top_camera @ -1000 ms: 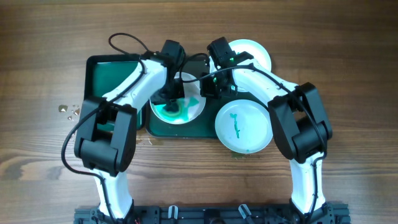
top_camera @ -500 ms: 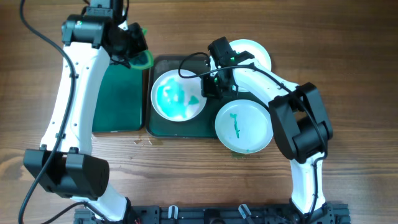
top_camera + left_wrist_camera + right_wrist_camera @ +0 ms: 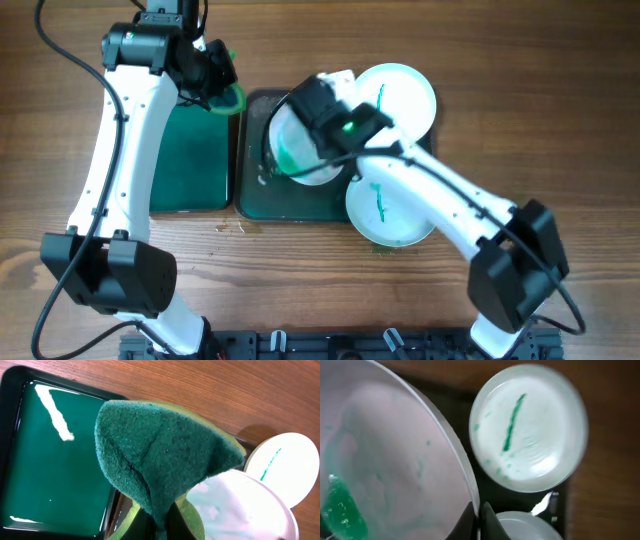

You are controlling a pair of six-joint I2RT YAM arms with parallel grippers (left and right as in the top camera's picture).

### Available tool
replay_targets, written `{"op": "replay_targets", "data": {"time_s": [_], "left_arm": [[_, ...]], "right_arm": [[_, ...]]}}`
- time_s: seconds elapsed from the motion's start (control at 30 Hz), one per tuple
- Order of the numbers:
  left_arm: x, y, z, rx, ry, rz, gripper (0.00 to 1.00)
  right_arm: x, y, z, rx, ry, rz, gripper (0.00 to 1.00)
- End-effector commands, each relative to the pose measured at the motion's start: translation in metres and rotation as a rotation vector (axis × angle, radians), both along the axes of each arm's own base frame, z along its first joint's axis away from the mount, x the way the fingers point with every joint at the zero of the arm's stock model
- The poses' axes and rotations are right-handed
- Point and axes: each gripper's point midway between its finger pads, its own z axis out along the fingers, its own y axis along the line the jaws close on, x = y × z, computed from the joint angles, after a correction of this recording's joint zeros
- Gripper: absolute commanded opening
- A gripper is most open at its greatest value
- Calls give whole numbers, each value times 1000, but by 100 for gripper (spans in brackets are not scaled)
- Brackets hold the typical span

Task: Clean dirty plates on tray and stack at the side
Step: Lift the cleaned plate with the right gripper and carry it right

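The white plate, still held tilted over the dark tray, will be let go by my right gripper on the bare wooden table [image 3: 483, 147], just past the streaked plates' end of the dark tray.
My left gripper [image 3: 222, 88] is shut on a folded green sponge [image 3: 230, 97] and holds it above the gap between the two trays; in the left wrist view the sponge [image 3: 160, 445] fills the middle. My right gripper [image 3: 305, 130] is shut on the rim of a white plate smeared with green [image 3: 290, 155] and holds it tilted over the dark tray [image 3: 290, 205]. In the right wrist view the fingers [image 3: 487, 522] pinch that plate's rim [image 3: 455, 450]. A second plate with a green streak [image 3: 392, 210] lies at the tray's front right corner. A third plate [image 3: 402, 92] lies at the back right.
A tray of green water [image 3: 190, 150] stands to the left of the dark tray. Small drops of water [image 3: 232, 226] lie on the wooden table in front of the trays. The right arm's forearm [image 3: 440, 195] crosses above the streaked plate.
My left arm lifted the sponge off the plate to the back left, then held still. My right gripper stayed shut on the smeared plate's rim and tilted it up.
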Motion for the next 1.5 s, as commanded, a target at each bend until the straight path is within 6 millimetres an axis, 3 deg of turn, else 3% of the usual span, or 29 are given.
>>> {"op": "replay_targets", "data": {"time_s": [0.0,0.23,0.4,0.77,0.9,1.07,1.23,1.37,1.47], "left_arm": [[-1,-1,-2,0,10,-14,4],[-1,-1,-2,0,10,-14,4],[-1,-1,-2,0,9,-14,4],[-1,-1,-2,0,10,-14,4],[-1,-1,-2,0,10,-14,4],[-1,-1,-2,0,10,-14,4],[-2,-1,-2,-1,11,-14,4],[-2,-1,-3,-1,14,-14,4],[-2,-1,-3,-1,15,-14,4]], "right_arm": [[1,-14,50,-248,-261,-54,4],[-27,5,106,-514,-531,-25,4],[-42,14,134,-633,-654,-22,4],[-42,21,138,-635,-666,-16,4],[-38,29,119,-563,-585,43,4],[-36,54,52,-290,-277,213,4],[-31,59,7,51,11,209,4],[-23,51,-3,279,191,209,4],[-9,30,8,469,269,176,4]]}}
